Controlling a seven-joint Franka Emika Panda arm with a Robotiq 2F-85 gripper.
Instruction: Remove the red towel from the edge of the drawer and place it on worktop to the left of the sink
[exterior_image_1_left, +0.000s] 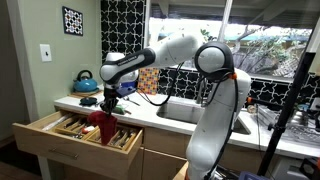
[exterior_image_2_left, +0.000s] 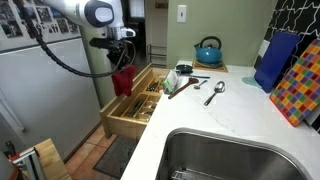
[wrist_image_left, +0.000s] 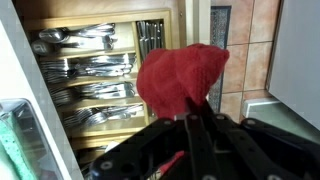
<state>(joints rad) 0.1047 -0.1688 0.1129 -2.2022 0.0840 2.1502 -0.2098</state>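
Observation:
The robot's gripper should release the red towel on the white worktop (exterior_image_1_left: 146, 108) next to the sink, in front of the checked board.
The red towel (exterior_image_1_left: 103, 122) hangs from my gripper (exterior_image_1_left: 108, 103) above the open drawer (exterior_image_1_left: 45, 137); in this view its lower end overlaps the cutlery tray. In an exterior view the towel (exterior_image_2_left: 123, 80) dangles under the gripper (exterior_image_2_left: 120, 63) beside the drawer (exterior_image_2_left: 131, 112). In the wrist view the towel (wrist_image_left: 180, 72) bunches in front of the shut fingers (wrist_image_left: 196, 118), with the cutlery drawer (wrist_image_left: 95, 80) behind it. The sink (exterior_image_1_left: 192, 109) (exterior_image_2_left: 235, 155) is set into the white worktop (exterior_image_1_left: 85, 103) (exterior_image_2_left: 190, 108).
A teal kettle (exterior_image_1_left: 86, 81) (exterior_image_2_left: 208, 50) stands at the back of the worktop. A spoon (exterior_image_2_left: 215, 92) and other utensils (exterior_image_2_left: 183, 84) lie near the drawer side. A coloured checked board (exterior_image_2_left: 300, 85) leans by the wall. A tripod (exterior_image_1_left: 285, 110) stands near the sink.

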